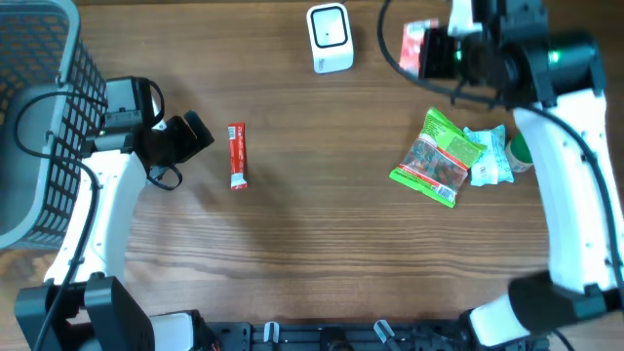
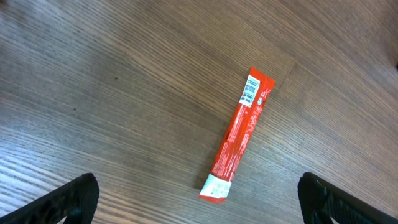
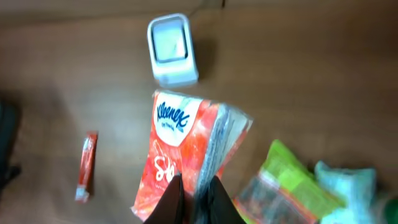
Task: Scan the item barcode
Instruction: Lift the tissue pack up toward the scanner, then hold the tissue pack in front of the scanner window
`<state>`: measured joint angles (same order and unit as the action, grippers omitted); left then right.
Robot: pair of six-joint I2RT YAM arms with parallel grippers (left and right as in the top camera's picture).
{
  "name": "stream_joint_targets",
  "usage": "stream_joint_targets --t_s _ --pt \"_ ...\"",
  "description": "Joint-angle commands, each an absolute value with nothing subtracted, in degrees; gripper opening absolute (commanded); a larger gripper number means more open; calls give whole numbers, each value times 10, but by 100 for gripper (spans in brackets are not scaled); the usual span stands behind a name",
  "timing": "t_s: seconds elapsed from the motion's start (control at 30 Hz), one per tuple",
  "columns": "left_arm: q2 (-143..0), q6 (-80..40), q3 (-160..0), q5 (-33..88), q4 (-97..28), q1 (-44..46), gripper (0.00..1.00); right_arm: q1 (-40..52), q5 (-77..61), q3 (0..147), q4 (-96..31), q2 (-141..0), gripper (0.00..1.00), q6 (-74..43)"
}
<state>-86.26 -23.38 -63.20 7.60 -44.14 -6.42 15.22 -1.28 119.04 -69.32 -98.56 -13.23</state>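
Next, I set the Kleenex tissue pack, now hanging beside the white barcode scanner, with my right gripper against the green snack bag's near corner [image 1: 466, 193], before the teal packet.
My right gripper [image 3: 194, 194] is shut on the lower edge of a red and white Kleenex tissue pack [image 3: 180, 140] and holds it off the table. The pack [image 1: 417, 49] hangs at the back right, just right of the white barcode scanner [image 1: 329, 37], which in the right wrist view shows as the scanner [image 3: 172, 50] just beyond the pack. No barcode shows on the pack's visible faces. My left gripper [image 1: 195, 136] is open at the left, and its jaws [image 2: 199, 196] stand wide apart above the near end of a red stick packet [image 2: 239, 134].
A green snack bag [image 1: 441, 158] and a pale teal packet [image 1: 490, 156] lie at the right, under my right arm. A grey wire basket [image 1: 39, 117] stands at the far left. The red stick packet [image 1: 237, 156] lies left of centre.
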Motion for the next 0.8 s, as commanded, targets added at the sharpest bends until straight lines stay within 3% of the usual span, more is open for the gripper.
stream_joint_targets --t_s 0.0,0.27,0.77 --pt "-864 -229 -630 83 -440 -62 100 195 90 1291 -685 -1058 4 -100" --pt "-864 -229 -630 83 -440 -62 100 277 272 1300 -556 -1148 4 10" --pt "-864 -229 -630 83 -440 -62 100 286 326 1300 -359 -1364 4 175"
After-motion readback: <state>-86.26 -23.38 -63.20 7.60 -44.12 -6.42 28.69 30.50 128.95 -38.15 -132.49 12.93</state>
